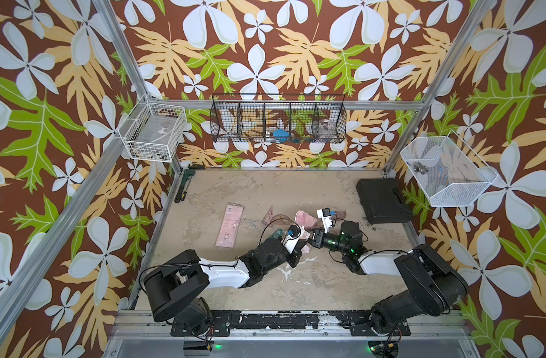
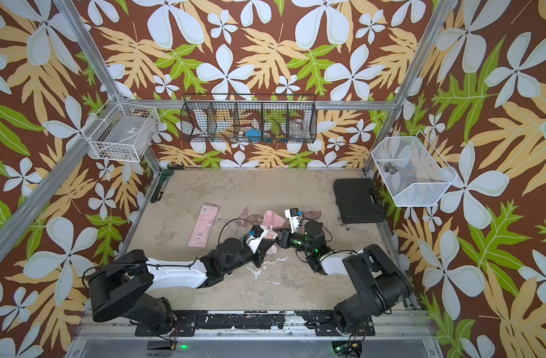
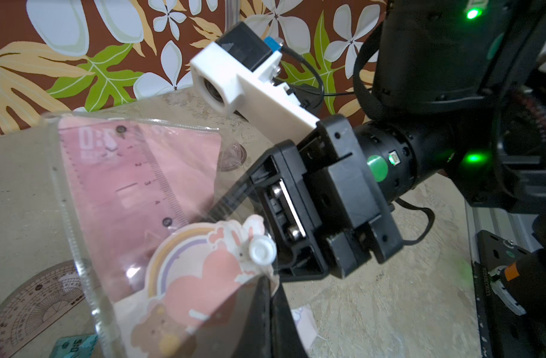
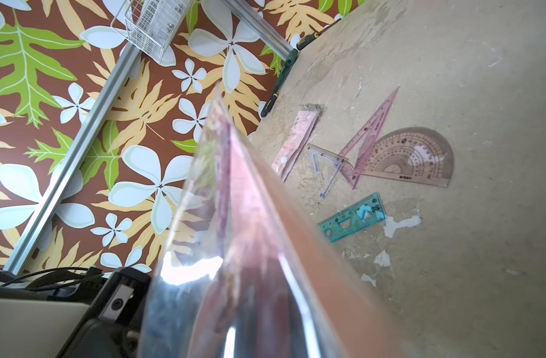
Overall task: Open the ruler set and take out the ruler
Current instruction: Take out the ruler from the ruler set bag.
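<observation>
My right fingers sit on the pouch's clear side, short of the pink ruler (image 3: pixel 172 195); next I will close them, then open them again, as the ruler is still inside the pouch.
The ruler set (image 1: pixel 305 220) (image 2: pixel 274 220), a clear plastic pouch with a pink ruler (image 3: pixel 135 192) inside, is held up over the middle of the table between both arms. My left gripper (image 3: pixel 270 280) (image 1: pixel 303 245) is shut on the pouch's edge just below its white snap button (image 3: pixel 262 249). My right gripper (image 1: pixel 309 241) (image 2: pixel 277 238) meets the pouch from the other side. Its black fingers (image 3: pixel 234 195) show through the plastic. In the right wrist view the pouch (image 4: pixel 243 248) comes out from between the jaws and hides them, but they are still slightly open, not yet shut on it.
On the table left of the arms lie a flat pink packet (image 1: pixel 229 224), two set squares (image 4: pixel 371 130), a protractor (image 4: pixel 411 158) and a green ruler (image 4: pixel 353 217). A black case (image 1: pixel 383 200) sits at the back right, a wrench (image 1: pixel 183 186) along the left edge. Wire baskets hang on the walls.
</observation>
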### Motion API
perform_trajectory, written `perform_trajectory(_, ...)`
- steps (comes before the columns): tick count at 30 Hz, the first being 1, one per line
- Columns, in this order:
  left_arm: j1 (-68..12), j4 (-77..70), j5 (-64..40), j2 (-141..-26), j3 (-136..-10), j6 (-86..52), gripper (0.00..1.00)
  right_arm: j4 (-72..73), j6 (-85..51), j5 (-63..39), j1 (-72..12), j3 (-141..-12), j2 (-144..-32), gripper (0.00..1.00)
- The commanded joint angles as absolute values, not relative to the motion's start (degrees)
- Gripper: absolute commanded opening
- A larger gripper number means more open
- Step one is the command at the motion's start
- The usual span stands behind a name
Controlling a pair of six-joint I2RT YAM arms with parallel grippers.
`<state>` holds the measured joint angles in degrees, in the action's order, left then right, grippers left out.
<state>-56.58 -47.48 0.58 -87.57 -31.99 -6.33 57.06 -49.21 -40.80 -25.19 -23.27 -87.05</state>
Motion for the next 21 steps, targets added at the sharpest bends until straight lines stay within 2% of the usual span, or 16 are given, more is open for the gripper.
perform_trajectory(1,-56.77,-50.93,-5.70,-87.63,-32.13,-6.17,0.00,60.36,-48.45,-41.95,-25.65,-23.38,-85.70,0.12)
perform_trajectory(8,-56.69,-49.31,-0.43,-86.78,-31.69,-5.45,0.00,55.24,-46.54,-40.28,-25.13,-23.62,-82.57,0.00)
perform_trajectory(16,-56.60,-46.70,9.51,-85.62,-31.46,-5.89,0.00,46.11,-40.83,-40.19,-23.46,-24.05,-78.35,0.00)
perform_trajectory(21,-56.64,-46.69,10.48,-84.94,-31.45,-5.45,0.00,44.04,-39.09,-40.24,-23.44,-23.38,-77.55,0.00)
